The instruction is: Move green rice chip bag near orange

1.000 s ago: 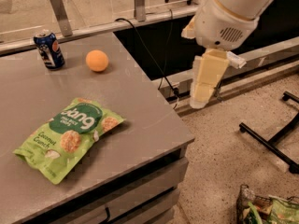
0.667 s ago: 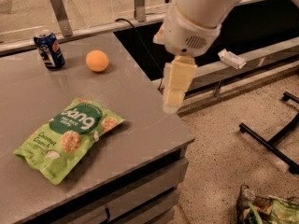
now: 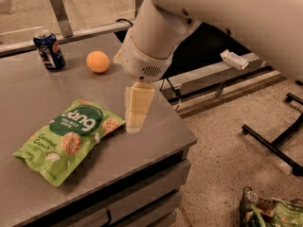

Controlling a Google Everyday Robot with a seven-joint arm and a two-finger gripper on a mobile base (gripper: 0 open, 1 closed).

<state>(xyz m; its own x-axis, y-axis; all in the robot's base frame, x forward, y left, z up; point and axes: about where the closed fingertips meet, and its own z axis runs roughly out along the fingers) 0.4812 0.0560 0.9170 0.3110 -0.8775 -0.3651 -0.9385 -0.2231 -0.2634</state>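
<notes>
The green rice chip bag's end (image 3: 104,120) nearest the orange is the next place for my gripper to go and close.
The green rice chip bag (image 3: 71,136) lies flat on the grey table (image 3: 28,98), toward its front left. The orange (image 3: 98,61) sits at the back of the table, well behind the bag. My gripper (image 3: 134,123) hangs from the large white arm (image 3: 156,41) and points down over the table. It is just to the right of the bag's upper right corner, close to the surface, and holds nothing that I can see.
A blue soda can (image 3: 49,49) stands left of the orange. The table's right edge (image 3: 182,126) is close to the gripper. Beyond it is speckled floor with black stand legs (image 3: 279,141) and a green packet (image 3: 279,214) lying low at the right.
The arm has swung left and down, from beyond the table's right edge to over the table beside the bag. The bag, orange and can have not moved.
</notes>
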